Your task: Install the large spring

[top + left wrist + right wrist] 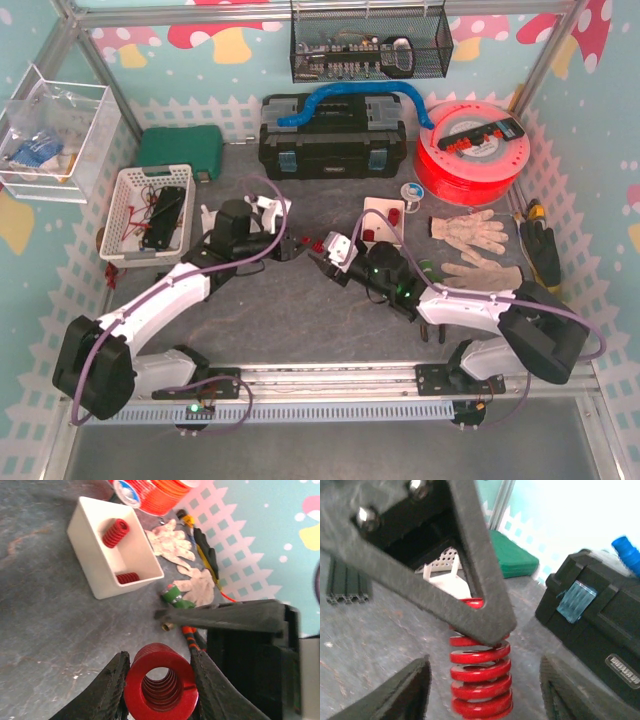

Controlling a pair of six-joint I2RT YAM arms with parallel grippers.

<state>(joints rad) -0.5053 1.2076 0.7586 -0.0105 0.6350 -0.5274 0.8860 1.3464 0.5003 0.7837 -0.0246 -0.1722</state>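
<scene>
Next, I let go of the large spring with my left gripper on the white board's corner [247,204] nearest the black toolbox.
The large spring [161,682] is a bright red ribbed coil; my left gripper [160,656] is shut on it across its sides, seen end-on above the grey table. In the top view the left gripper [291,247] holds the spring [306,243] at mid-table, facing the right gripper [327,256]. In the right wrist view the spring [481,677] stands between the wide-open fingers of my right gripper [482,690], touching neither. A black finger of the left gripper [470,580] crosses over its upper turns. A white box [87,550] holds two shorter red springs.
The white box [383,222] sits just behind the grippers. A black toolbox [332,140] and a red spool [470,150] stand at the back. Two gloves [470,232] and a screwdriver [540,245] lie at the right. A white basket [148,212] and a green case [180,152] are at the left.
</scene>
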